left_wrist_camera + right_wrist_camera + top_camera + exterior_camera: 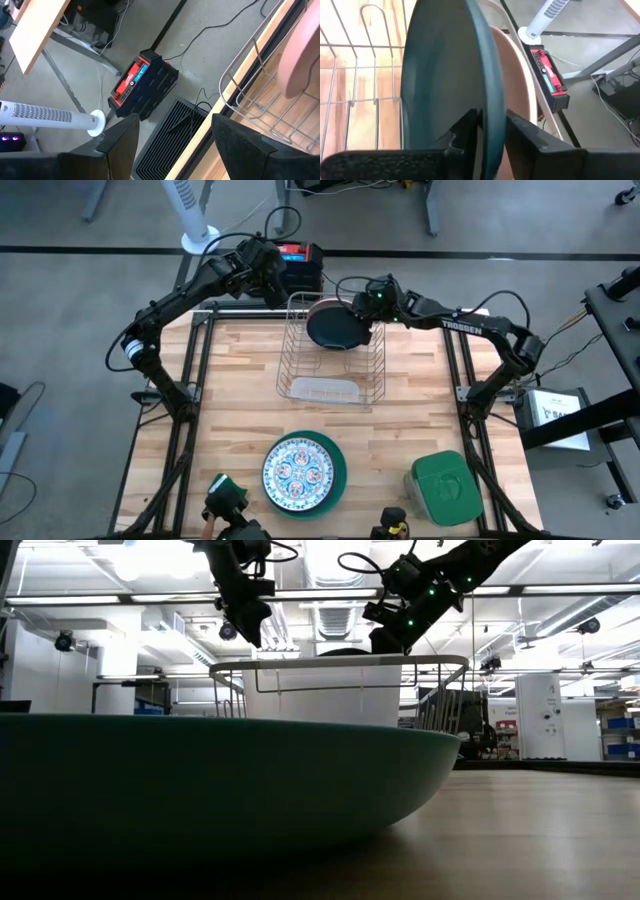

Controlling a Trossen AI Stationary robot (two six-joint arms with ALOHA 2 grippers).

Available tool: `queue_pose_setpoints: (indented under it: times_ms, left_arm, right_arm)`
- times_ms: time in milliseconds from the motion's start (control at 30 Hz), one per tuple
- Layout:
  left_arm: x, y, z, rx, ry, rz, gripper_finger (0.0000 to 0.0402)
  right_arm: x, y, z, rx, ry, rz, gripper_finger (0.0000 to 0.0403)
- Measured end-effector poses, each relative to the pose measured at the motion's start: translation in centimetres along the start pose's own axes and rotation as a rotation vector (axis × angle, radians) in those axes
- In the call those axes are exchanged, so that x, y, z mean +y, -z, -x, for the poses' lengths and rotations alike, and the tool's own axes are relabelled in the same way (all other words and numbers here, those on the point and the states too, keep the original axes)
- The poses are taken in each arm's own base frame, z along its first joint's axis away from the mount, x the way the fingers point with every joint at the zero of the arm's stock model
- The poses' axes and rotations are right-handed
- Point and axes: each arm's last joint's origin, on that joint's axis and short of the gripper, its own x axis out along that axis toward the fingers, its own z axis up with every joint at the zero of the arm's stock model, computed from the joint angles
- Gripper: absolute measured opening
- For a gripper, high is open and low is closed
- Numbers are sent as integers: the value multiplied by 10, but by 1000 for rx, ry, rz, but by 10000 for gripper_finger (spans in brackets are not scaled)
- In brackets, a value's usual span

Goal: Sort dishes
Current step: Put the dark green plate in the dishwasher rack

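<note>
The dark teal plate is too close to the salmon-pink plate, so my right gripper will take hold again of the dark teal rim (488, 75), lift the plate clear and set it down farther away.
A wire dish rack (330, 370) stands at the table's far middle. In it the salmon-pink plate (520, 85) stands on edge, and the dark teal plate (335, 328) stands just in front of it. My right gripper (368, 305) is not yet shut on the dark teal plate. My left gripper (270, 275) hangs open over the table's far edge, by the rack's far left corner, touching nothing. Near the front edge the white ornamented plate (300, 470) lies on the bright teal-green plate (337, 470). My right gripper has the dark teal plate's rim (492, 100) between its two fingers, one finger (465, 130) to each face, but does not yet pinch it. It comes from the table's right, slanting down. The plate stands on edge inside the rack, close beside the pink plate; whether its lower edge rests on the wires is hidden.
A square green-lidded container (445, 485) sits at the near right and a small green sponge (225, 488) at the near left. Bare wood lies between the rack and the stacked plates. A red and black box (142, 82) and a white fan (190, 215) stand on the floor beyond the far edge.
</note>
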Motion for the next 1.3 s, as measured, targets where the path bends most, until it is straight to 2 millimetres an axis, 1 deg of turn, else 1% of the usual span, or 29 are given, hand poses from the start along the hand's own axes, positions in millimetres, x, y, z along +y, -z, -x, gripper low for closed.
queue_pose_setpoints:
  times_ms: [400,500,767,867,967,1000,1133,1300]
  left_arm:
    - [-1,0,0,-7,20,1,238]
    - [-1,0,0,-7,20,3,238]
    - [-1,0,0,-7,21,14,238]
    - [-1,0,0,-7,21,18,238]
    - [-1,0,0,-6,21,18,238]
    - [-1,0,0,-6,21,18,238]
    - [-1,0,0,-5,21,17,238]
    - [-1,0,0,-4,21,17,238]
  right_arm:
    - [-1,0,1,3,16,-3,126]
    - [-1,0,1,3,16,13,128]
    - [-2,-4,2,-14,22,35,87]
    - [-3,-8,3,-25,26,35,58]
    - [-5,-13,8,-42,39,38,19]
    - [-7,-15,10,-48,48,44,12]
    - [-11,-23,21,-70,67,41,13]
    - [-13,-30,33,-70,50,44,5]
